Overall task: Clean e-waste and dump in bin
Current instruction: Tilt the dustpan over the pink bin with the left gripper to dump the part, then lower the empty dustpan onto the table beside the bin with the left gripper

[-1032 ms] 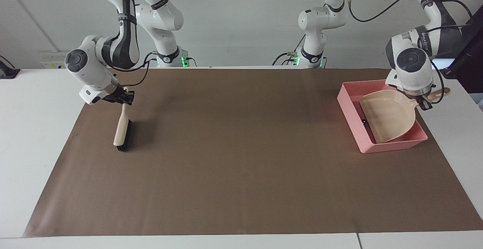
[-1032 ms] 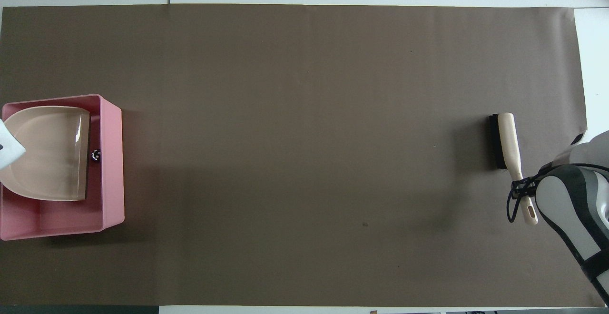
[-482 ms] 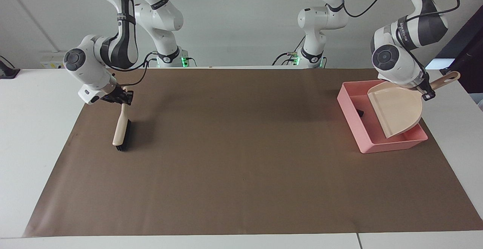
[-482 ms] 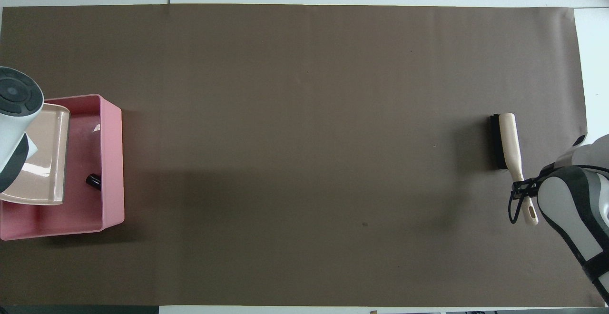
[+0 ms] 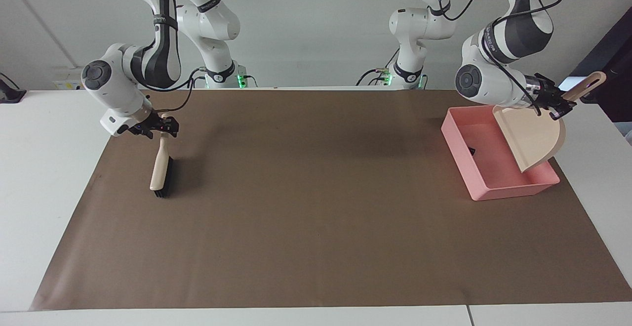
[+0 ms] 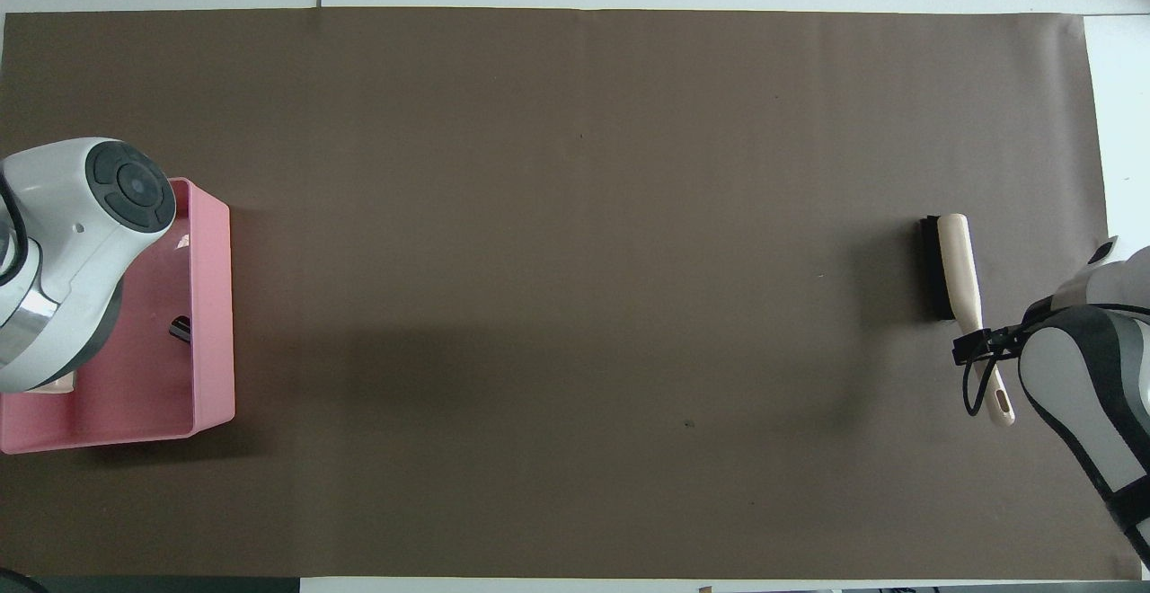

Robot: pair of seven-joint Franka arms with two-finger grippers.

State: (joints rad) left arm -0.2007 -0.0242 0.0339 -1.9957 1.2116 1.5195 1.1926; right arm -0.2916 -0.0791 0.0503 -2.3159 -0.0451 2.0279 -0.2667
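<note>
The robot's left gripper should release the beige dustpan on the brown mat [image 6: 427, 313] next to the pink bin, facing the brush.
The pink bin [image 5: 513, 190] [image 6: 216, 377] stands at the left arm's end of the mat. One dark scrap of e-waste [image 5: 471, 151] [image 6: 180, 330] lies on its floor. My left gripper [image 5: 555, 106] is shut on the handle of the beige dustpan [image 5: 535, 138], which hangs steeply tilted over the bin, mouth down. In the overhead view the left arm's wrist covers most of the pan. At the right arm's end, the brush [image 5: 160, 173] [image 6: 952, 261] rests bristles-down on the mat. My right gripper [image 5: 159, 127] [image 6: 979, 348] is open, its fingers either side of the brush handle.
A brown paper mat [image 5: 316, 217] covers most of the white table. A dark object [image 5: 614, 69] stands off the mat's corner, close to the raised dustpan handle.
The left arm lifted and tipped the dustpan steeply over the bin, and the dark scrap now lies on the bin floor. The right gripper opened around the brush handle.
</note>
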